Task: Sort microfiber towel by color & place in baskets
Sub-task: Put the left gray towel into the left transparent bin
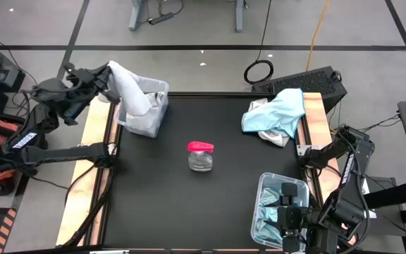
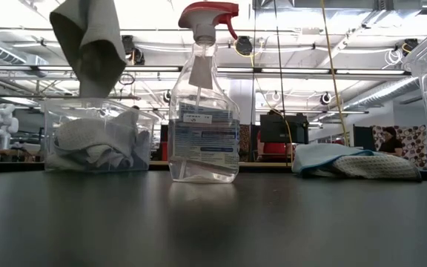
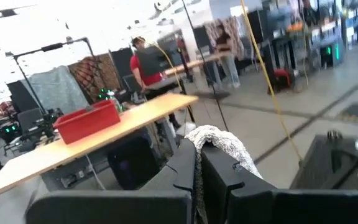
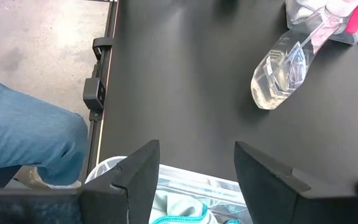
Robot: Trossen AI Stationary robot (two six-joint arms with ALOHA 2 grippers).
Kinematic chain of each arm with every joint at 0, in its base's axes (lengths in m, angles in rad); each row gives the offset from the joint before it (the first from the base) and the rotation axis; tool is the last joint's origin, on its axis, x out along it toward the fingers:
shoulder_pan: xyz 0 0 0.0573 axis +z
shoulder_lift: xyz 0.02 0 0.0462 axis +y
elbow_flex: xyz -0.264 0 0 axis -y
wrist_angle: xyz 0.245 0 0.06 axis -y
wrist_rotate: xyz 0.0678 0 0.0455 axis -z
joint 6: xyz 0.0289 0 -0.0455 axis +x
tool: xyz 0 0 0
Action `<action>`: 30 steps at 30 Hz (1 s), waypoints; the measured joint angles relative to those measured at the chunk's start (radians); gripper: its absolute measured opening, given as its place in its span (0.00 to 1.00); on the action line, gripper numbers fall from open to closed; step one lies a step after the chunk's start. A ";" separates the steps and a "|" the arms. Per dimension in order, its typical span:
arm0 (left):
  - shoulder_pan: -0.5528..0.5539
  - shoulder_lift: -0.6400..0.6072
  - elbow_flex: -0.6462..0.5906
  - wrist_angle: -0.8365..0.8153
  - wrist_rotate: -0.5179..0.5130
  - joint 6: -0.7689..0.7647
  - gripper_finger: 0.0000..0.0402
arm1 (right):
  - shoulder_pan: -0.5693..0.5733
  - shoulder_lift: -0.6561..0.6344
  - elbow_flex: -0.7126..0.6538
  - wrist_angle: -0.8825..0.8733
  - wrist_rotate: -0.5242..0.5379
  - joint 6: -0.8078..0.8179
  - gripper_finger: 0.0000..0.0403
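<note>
My left gripper is holding the grey-white towel. Next, I let go of it on the grey-white towels inside the far clear bin (image 1: 147,113).
My left gripper (image 1: 106,73) is raised above the table's far left corner, shut on a grey-white towel (image 1: 129,88) that hangs over the far left clear bin (image 1: 159,116). That bin (image 2: 98,137) has grey-white towels lying in it. My right gripper (image 1: 287,206) stands open above the near right clear bin (image 1: 263,185), touching nothing; light blue towels (image 4: 179,208) lie in the bin below its fingers. A pile of light blue and pale towels (image 1: 277,113) rests on the table's far right edge. My left gripper pinches the grey-white towel between its two fingers (image 3: 188,165), and a bunched fold (image 3: 219,140) sticks out past their tips. The fingers lie about level, coming from the table's left side. The towel (image 2: 87,44) hangs slack below them, its lower end about at the bin's rim.
A clear spray bottle with a pink-red trigger head (image 1: 200,155) stands at the table's middle, between the two bins. Bare black table (image 1: 161,197) lies near left. A person's jeans-clad leg (image 4: 23,137) is beside the table's near edge.
</note>
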State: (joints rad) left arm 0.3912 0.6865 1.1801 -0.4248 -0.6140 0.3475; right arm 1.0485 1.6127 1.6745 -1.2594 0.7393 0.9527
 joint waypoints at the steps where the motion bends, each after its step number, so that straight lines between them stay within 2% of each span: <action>1: 0.000 0.002 0.000 -0.018 0.000 0.000 0.03 | 0.000 0.000 0.000 0.000 0.004 0.000 0.49; 12: 0.003 0.127 0.000 -0.272 -0.024 -0.026 0.03 | 0.000 0.000 0.000 0.021 0.025 -0.018 0.49; 20: 0.061 0.261 -0.002 -0.395 -0.030 -0.061 0.04 | 0.000 0.000 0.000 0.022 0.025 -0.023 0.49; 30: 0.149 0.445 -0.002 -0.535 0.050 -0.141 0.04 | 0.001 0.000 0.000 0.030 0.024 -0.023 0.49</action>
State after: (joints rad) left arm 0.5405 1.1320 1.1786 -0.9601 -0.5641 0.2068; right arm 1.0492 1.6127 1.6749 -1.2293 0.7635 0.9298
